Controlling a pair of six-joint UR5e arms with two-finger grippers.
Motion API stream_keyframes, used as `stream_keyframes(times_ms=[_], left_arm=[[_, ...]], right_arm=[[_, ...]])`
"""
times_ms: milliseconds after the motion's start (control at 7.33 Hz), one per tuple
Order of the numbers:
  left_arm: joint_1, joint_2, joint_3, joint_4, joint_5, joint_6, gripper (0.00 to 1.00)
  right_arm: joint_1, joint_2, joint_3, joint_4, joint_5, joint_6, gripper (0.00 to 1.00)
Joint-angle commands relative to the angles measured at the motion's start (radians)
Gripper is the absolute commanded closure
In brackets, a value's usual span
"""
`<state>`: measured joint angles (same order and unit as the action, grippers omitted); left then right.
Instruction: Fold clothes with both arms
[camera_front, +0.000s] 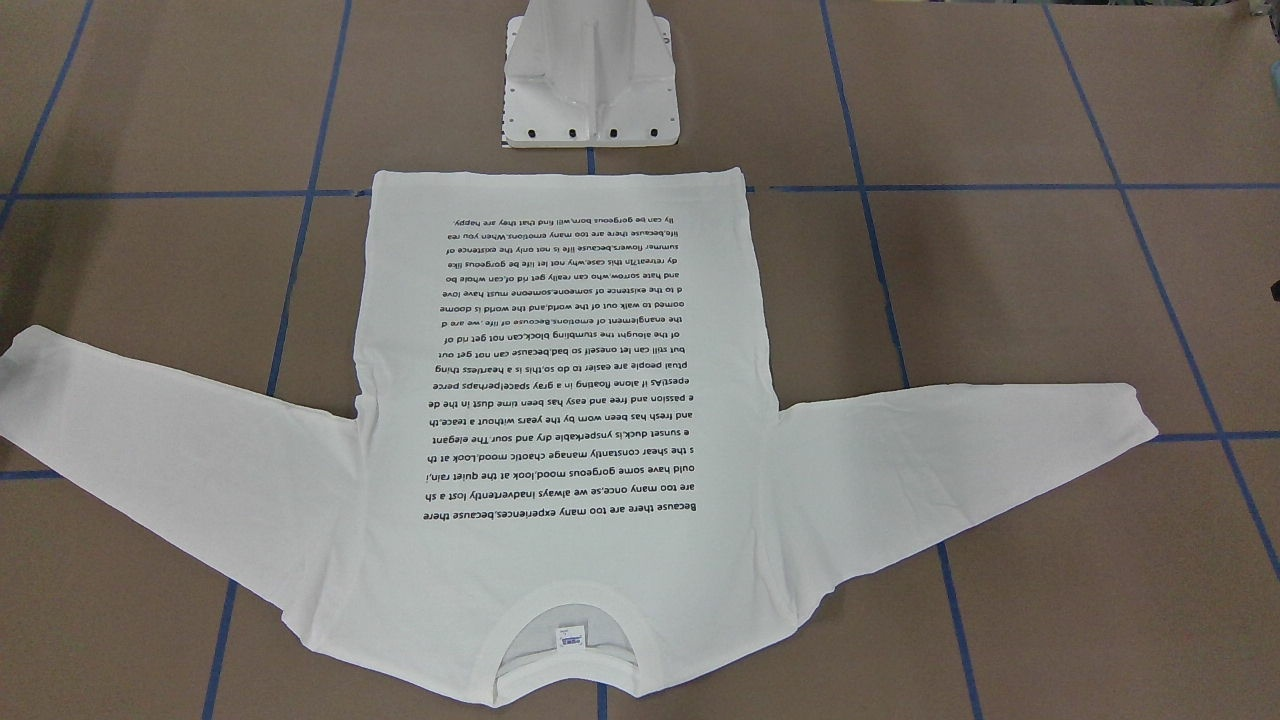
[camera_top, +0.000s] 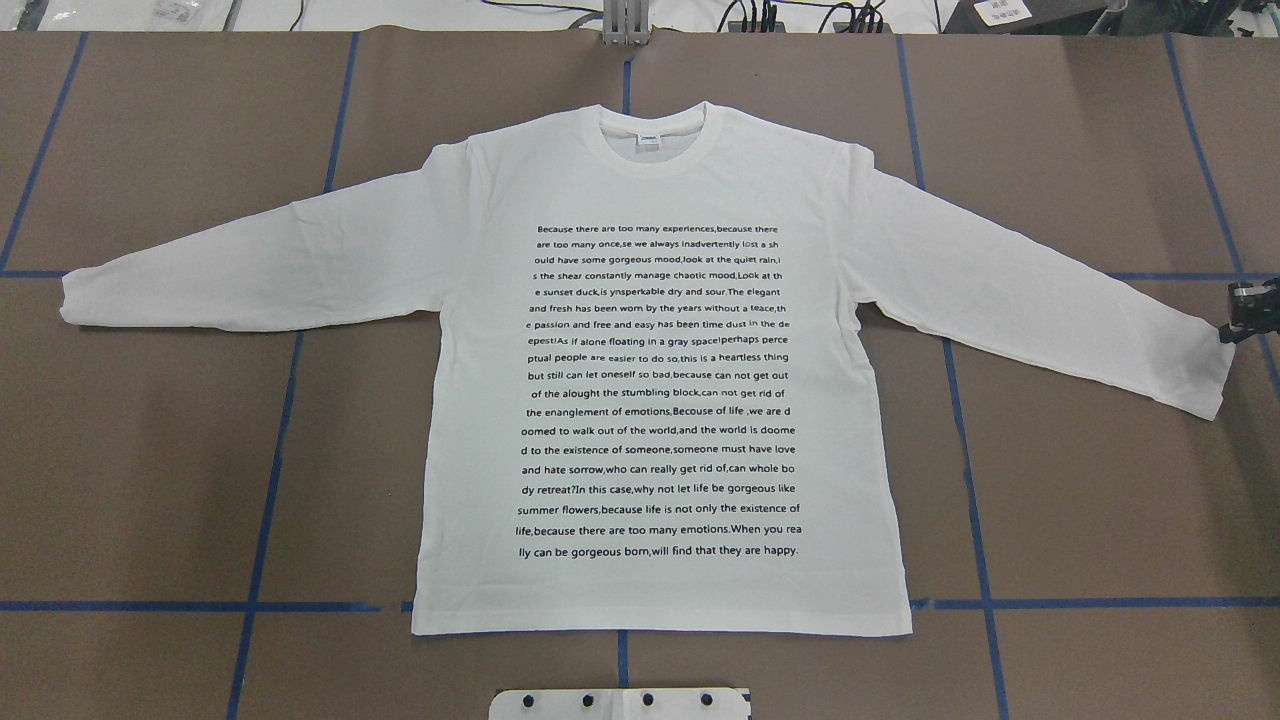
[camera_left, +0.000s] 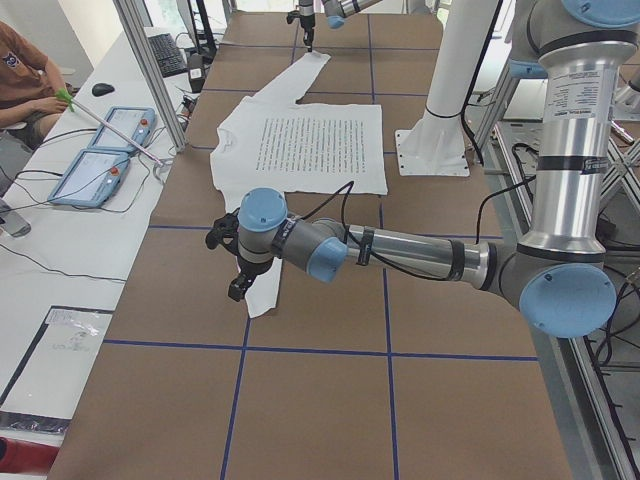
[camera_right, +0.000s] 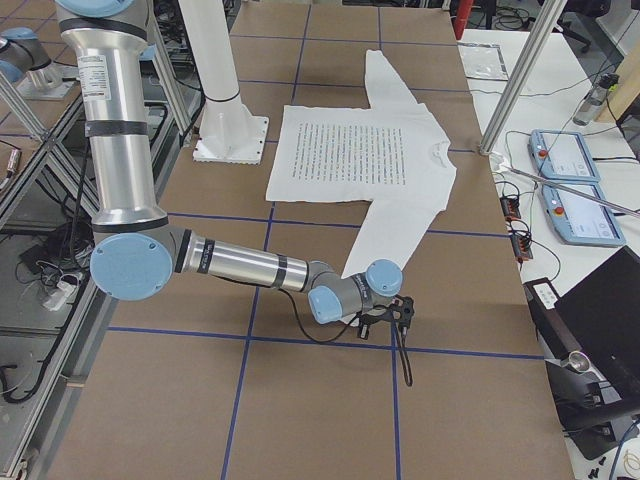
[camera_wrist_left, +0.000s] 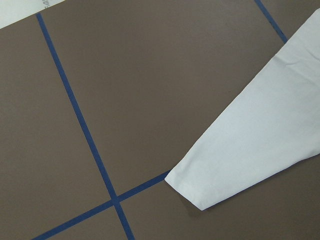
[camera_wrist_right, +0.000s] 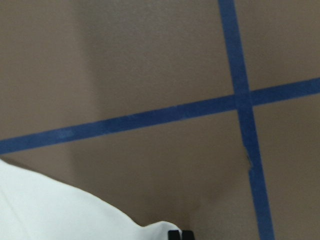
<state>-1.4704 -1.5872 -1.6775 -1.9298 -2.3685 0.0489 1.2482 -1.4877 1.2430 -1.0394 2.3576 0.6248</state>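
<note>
Next, my right gripper releases its sleeve cuff across the chest of the shirt, on the armpit of the other sleeve (camera_front: 758, 416). That cuff is now pinched between its closed fingers.
The white long-sleeved T-shirt (camera_top: 660, 400) lies flat and face up on the brown table, collar away from the robot, both sleeves spread. It also shows in the front view (camera_front: 565, 400). My right gripper (camera_top: 1228, 333) holds the end of the right sleeve cuff (camera_top: 1195, 365). In the right wrist view its fingertips (camera_wrist_right: 175, 234) are closed on the cloth edge (camera_wrist_right: 75, 210), pinching it. My left gripper (camera_left: 240, 288) hangs high above the table, well clear of the left cuff (camera_left: 262, 302). The left wrist view shows that cuff (camera_wrist_left: 210, 185) but no fingers, so I cannot tell its state.
The white pedestal base (camera_front: 590, 90) stands just behind the shirt's hem. Blue tape lines (camera_top: 270, 480) grid the table. A side desk with control tablets (camera_left: 100, 150) and a seated person (camera_left: 20, 70) lies along one long side of the table, behind aluminium posts (camera_left: 150, 70).
</note>
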Motion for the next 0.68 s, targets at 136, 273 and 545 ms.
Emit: stream_keyframes(times_ms=[136,273,545], left_arm=[[-0.001,0.0,-0.001,0.0,-0.002,0.0,0.0],[-0.001,0.0,-0.004,-0.002,-0.003,0.002,0.0],[-0.001,0.001,-0.037,-0.002,-0.029,0.002,0.0]], right_arm=[[0.005,0.012,0.134,-0.007,0.098,0.13,1.0],[-0.009,0.015,0.223,-0.005,0.113,0.273,1.0],[-0.14,0.146,0.297,-0.005,0.1,0.596,1.0]])
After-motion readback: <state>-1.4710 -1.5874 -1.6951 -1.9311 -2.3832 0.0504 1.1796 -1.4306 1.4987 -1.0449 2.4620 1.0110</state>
